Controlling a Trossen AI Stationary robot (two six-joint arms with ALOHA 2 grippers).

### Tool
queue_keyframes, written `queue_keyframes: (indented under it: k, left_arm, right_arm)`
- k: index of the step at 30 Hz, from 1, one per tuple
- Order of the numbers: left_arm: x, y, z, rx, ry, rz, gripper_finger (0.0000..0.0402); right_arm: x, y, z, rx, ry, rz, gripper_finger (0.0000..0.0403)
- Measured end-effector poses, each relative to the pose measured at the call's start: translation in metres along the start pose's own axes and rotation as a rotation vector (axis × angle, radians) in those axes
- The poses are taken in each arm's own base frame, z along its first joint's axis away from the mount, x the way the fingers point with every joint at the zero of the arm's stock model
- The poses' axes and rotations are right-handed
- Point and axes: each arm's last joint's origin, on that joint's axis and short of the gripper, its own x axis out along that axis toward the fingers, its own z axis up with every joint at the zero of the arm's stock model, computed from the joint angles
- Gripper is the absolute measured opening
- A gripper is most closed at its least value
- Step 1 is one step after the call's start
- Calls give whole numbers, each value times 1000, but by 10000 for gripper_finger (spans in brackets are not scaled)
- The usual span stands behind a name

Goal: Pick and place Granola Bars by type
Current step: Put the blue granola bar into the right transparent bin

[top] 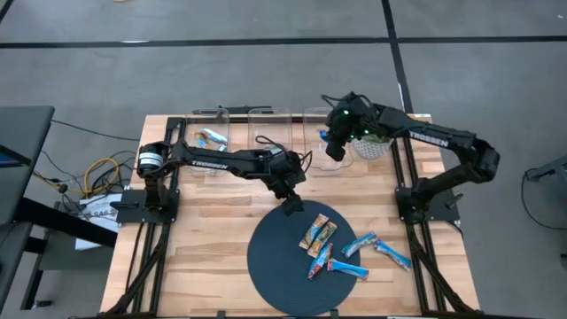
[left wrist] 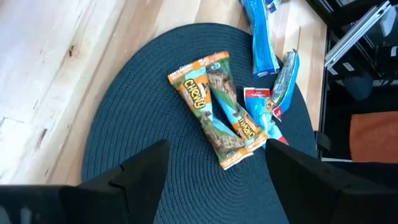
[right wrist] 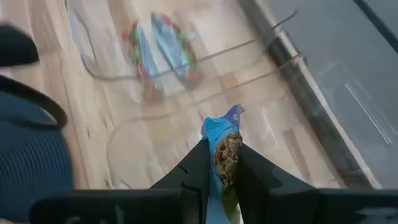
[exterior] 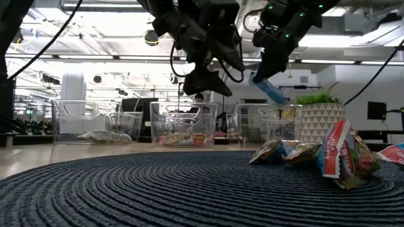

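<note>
Next, I release the blue bar from my right gripper in the near end of the clear bin (top: 327, 159) (right wrist: 177, 163) next to the potted plant.
Several granola bars lie flat on the round dark mat (top: 275, 266): two orange ones (left wrist: 214, 109) side by side, and blue ones (top: 363, 245) toward the mat's right side. My left gripper (left wrist: 217, 180) hangs open above the mat's far edge, just short of the orange pair, touching nothing. My right gripper (top: 337, 143) is high over the clear bins (top: 266, 133) at the table's far edge, shut on a blue bar (exterior: 270, 89). My right gripper pinches the blue bar between its two fingers, which slant down from above. One end of the wrapper (right wrist: 222, 127) sticks out past the fingertips. The bar (exterior: 278, 96) hangs tilted below the fingers, lifted clear above the bins.
Three clear bins stand in a row along the far edge; the left one (top: 213, 137) and the middle one (exterior: 183, 126) hold bars. A potted plant (top: 372, 146) stands to the right of the bins. Bare wood (top: 204, 239) lies left of the mat.
</note>
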Motion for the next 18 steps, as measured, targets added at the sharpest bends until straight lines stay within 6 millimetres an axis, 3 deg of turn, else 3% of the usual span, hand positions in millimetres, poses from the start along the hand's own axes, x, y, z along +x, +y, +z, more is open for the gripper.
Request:
queue_keyframes:
  k: [9,18]
  left_arm:
    - [0,0,-1,9,5,7,261]
    - [0,2,-2,11,17,16,261]
  right_arm:
    - [29,12,10,-241,210,96,48]
    - [64,26,15,-345,293,159,48]
